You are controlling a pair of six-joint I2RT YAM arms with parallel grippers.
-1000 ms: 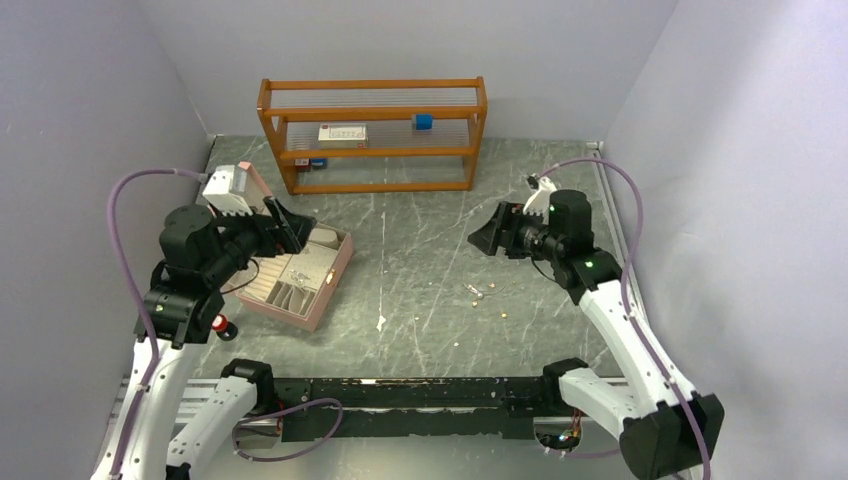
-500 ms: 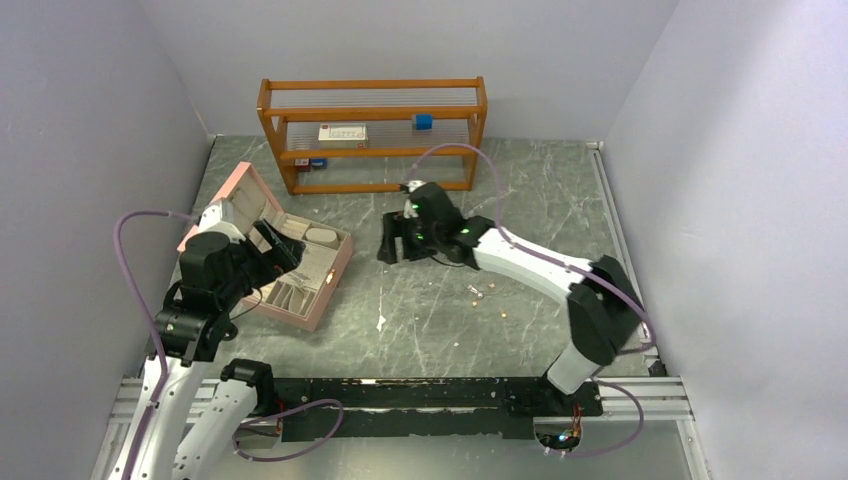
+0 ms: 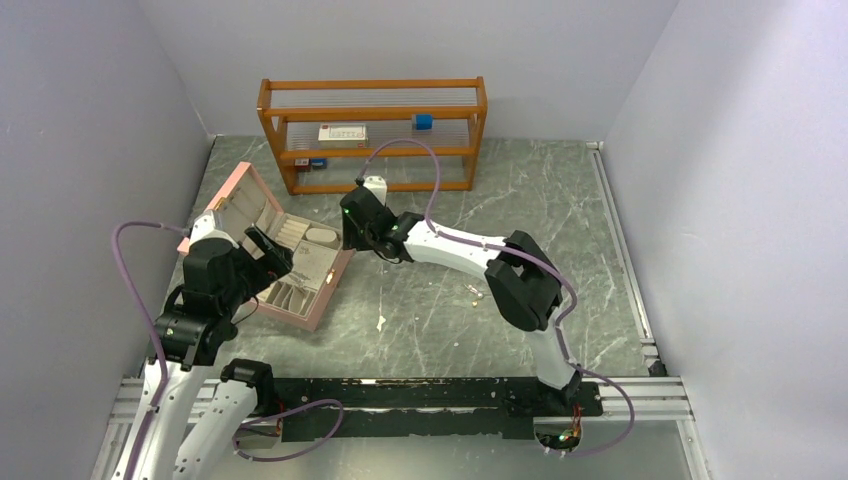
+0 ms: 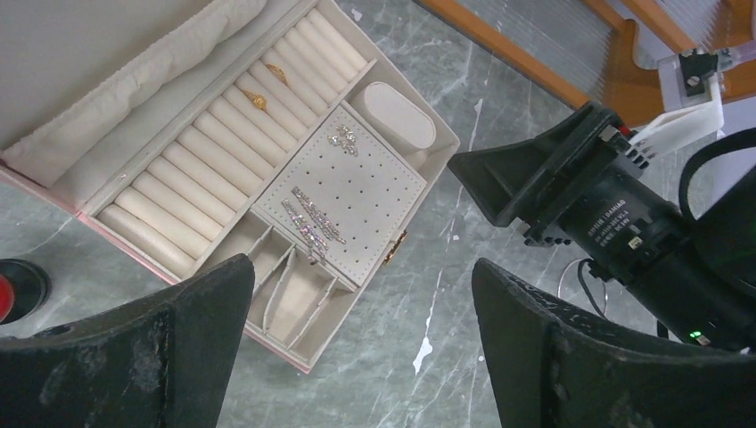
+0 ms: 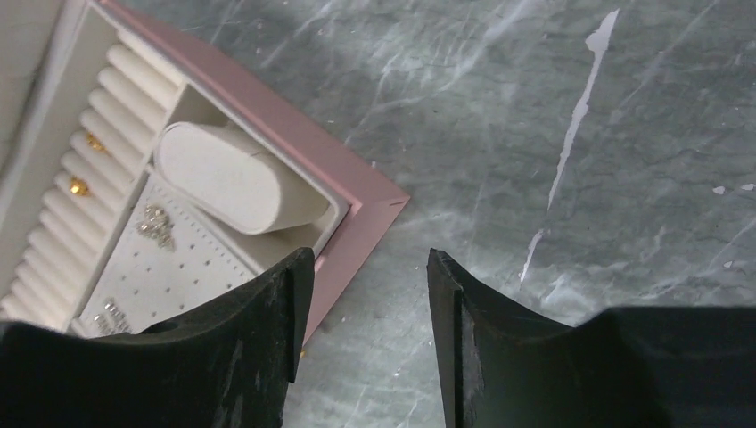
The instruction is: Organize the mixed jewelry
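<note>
The pink jewelry box is crooked and far away from the loose pieces, so I should first use my right gripper to pinch the box's side (image 5: 346,250) next to the oval cushion and pull the box closer.
The pink jewelry box (image 3: 322,287) lies open at the table's left, with its lid (image 3: 228,201) raised. In the left wrist view its ring rolls hold two gold rings (image 4: 258,100), and its dotted pad (image 4: 357,192) carries sparkly earrings (image 4: 312,221). A few loose small pieces (image 3: 475,292) lie on the table to the right. My left gripper (image 3: 272,250) hovers over the box, open and empty (image 4: 361,348). My right gripper (image 3: 352,232) is open and empty (image 5: 365,303) just above the box's far right corner (image 5: 370,198), beside the oval cushion (image 5: 236,178).
A wooden shelf (image 3: 372,152) stands at the back with a white box (image 3: 342,133) and a blue block (image 3: 423,121). A dark bottle with a red cap (image 4: 9,290) sits left of the jewelry box. The right arm stretches across the table's middle (image 3: 470,245).
My right arm has swung from the table's right side leftward to the box's far right corner. My left gripper has drawn back slightly toward the near side, uncovering the lid.
</note>
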